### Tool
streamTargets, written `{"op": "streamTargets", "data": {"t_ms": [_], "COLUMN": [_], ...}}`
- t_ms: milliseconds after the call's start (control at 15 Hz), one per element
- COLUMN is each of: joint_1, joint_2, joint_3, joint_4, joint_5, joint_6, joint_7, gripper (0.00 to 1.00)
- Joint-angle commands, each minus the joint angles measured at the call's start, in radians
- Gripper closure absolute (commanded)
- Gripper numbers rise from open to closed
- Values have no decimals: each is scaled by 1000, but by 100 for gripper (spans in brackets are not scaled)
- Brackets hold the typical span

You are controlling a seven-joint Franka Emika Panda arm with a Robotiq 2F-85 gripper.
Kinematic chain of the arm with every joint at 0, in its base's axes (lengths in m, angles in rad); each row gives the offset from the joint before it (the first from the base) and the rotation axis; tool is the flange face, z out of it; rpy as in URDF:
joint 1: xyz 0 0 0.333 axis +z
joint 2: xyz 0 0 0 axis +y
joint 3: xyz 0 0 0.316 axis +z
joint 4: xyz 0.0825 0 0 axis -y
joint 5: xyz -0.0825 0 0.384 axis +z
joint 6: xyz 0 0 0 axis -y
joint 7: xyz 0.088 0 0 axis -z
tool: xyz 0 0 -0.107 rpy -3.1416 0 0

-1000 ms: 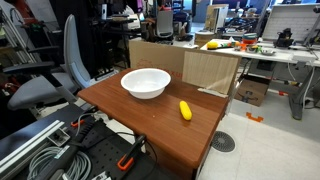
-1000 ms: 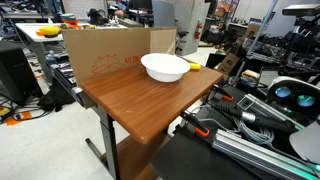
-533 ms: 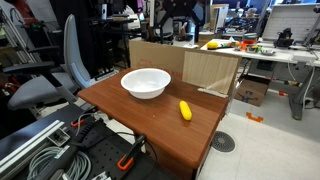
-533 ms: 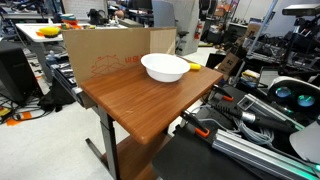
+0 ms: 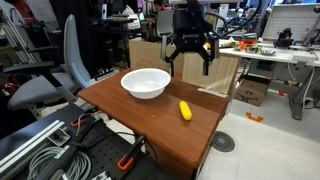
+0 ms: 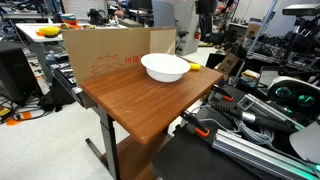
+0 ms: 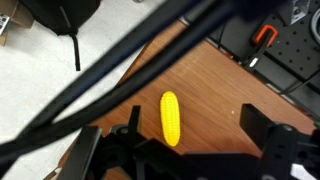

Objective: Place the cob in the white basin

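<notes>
I will next lower my gripper to the cob's far end [image 5: 184,106] [image 7: 172,134], the one toward the cardboard box, and close it there.
The cob [image 5: 185,110] lies flat on the brown wooden table [image 5: 130,115], near its right edge and apart from the white basin [image 5: 146,82]. My gripper [image 5: 189,65] hangs open and empty above the table's far side, behind and above the cob, to the right of the basin. In the wrist view the cob [image 7: 170,118] lies on the wood just inside the left finger of the open gripper [image 7: 198,125], far below it. The basin [image 6: 165,67] is empty, with a bit of the cob [image 6: 194,66] showing beside it.
A cardboard box [image 5: 150,52] stands against the table's far edge. A grey office chair [image 5: 60,70] is at the left. Cables and robot base hardware [image 5: 50,150] lie in front. A cluttered bench [image 5: 250,48] stands behind.
My gripper has come down into the exterior view from the top of the picture. The cob and basin have not moved.
</notes>
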Motion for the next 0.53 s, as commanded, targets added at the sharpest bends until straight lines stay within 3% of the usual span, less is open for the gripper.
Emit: {"op": "streamTargets", "data": {"t_ms": [0,467], "joint_1": [-7,-22], "joint_2": [94,182], "joint_3": [4,1], "joint_4": [44,27], "joint_5": [-44,-60], "joint_6": [125,210], "joint_7": [98,191], "gripper": [0,0]}}
